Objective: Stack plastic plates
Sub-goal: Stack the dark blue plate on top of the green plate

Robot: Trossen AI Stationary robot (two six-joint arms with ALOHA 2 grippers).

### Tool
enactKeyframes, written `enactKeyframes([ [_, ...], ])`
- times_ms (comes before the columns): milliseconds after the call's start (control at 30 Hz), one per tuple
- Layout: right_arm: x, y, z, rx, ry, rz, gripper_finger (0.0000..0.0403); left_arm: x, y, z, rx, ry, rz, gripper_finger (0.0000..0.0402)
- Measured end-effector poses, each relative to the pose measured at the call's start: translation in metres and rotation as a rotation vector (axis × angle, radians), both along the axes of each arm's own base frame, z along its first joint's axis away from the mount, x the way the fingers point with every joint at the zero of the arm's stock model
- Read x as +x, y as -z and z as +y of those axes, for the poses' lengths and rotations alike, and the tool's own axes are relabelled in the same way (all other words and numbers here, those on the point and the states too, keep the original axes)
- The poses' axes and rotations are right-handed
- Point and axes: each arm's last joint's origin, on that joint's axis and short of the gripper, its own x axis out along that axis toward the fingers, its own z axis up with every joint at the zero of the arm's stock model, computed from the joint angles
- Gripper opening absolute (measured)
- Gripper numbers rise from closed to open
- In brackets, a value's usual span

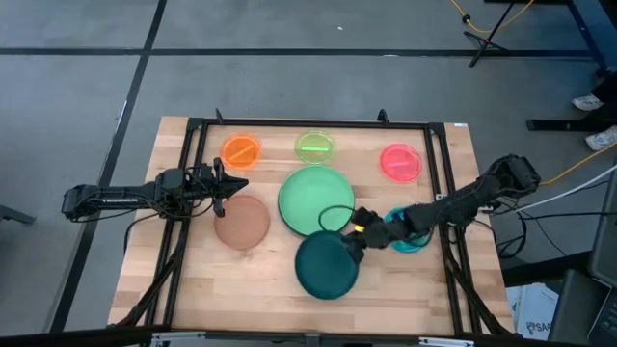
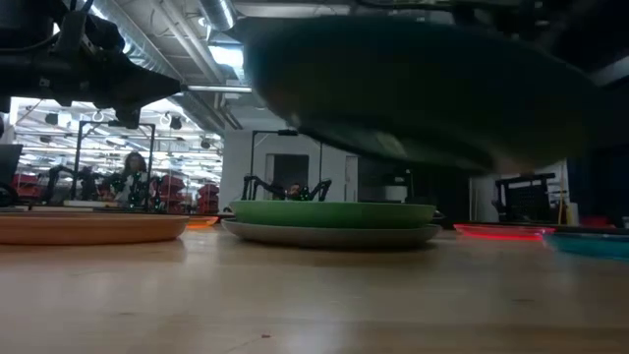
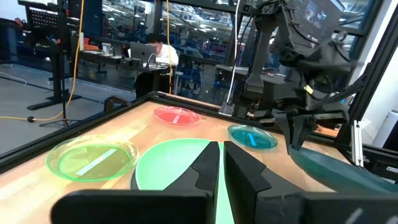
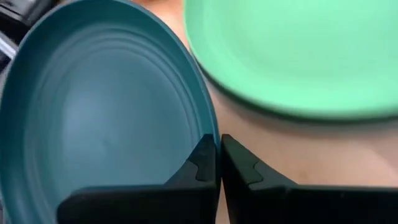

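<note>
I will let go of the dark teal plate, now hanging near the table's near edge, with my right gripper on the middle of the light green plate [image 1: 316, 203] [image 4: 320, 25].
My right gripper [image 1: 355, 231] [image 4: 218, 155] is shut on the dark teal plate [image 1: 326, 265] [image 2: 423, 88], which hangs in the air near the table's near edge. Just beyond it the light green plate [image 1: 316, 200] [image 2: 334, 212] rests on the grey plate [image 2: 334, 234]. The brown plate [image 1: 241, 222] lies flat left of them. My left gripper [image 1: 220, 185] [image 3: 222, 165] hovers shut above the brown plate's far rim, touching nothing. The small orange [image 1: 241, 151], lime [image 1: 314, 146] and pink [image 1: 400, 162] plates lie along the far side. My right arm partly covers the cyan plate [image 1: 410, 239]. My right gripper pinches the dark teal plate's rim [image 4: 210, 121] between its two fingers, on the side of the plate nearest the light green plate. The fingers come from the table's right, slanting down. The plate is lifted clear of the table and tilted.
A black frame [image 1: 198, 130] borders the wooden tabletop on its left, far and right sides. Bare wood [image 1: 241, 284] lies along the near edge, left of the teal plate. Beyond the table a person [image 3: 163, 53] sits at a desk.
</note>
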Motion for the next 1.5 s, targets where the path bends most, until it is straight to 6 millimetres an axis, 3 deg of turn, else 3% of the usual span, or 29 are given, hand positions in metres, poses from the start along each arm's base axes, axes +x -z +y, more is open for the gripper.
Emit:
enactKeyframes([
  [400,0.025,-0.015,-0.065,-0.043,0.01,-0.054,0.0001,0.0,0.0,0.0,-0.005,0.0,-0.001,0.0016],
  [600,0.027,-0.015,-0.102,-0.068,0.083,-0.05,0.0001,0.0,0.0,0.0,-0.005,0.0,-0.001,0.0016],
  [833,0.025,-0.015,-0.131,-0.122,0.158,-0.045,0.0001,0.0,0.0,0.0,-0.006,0.001,-0.001,0.0016],
  [1033,0.025,-0.011,-0.143,-0.173,0.209,-0.024,0.0001,0.0,0.0,0.0,-0.007,0.001,-0.002,0.0016],
  [1300,0.031,0.012,-0.145,-0.174,0.212,0.058,0.0002,0.0,0.0,0.0,-0.006,0.001,-0.002,0.0016],
  [1500,0.033,0.02,-0.146,-0.198,0.244,0.089,0.0041,0.0,0.0,0.0,-0.016,0.001,-0.004,0.0016],
])
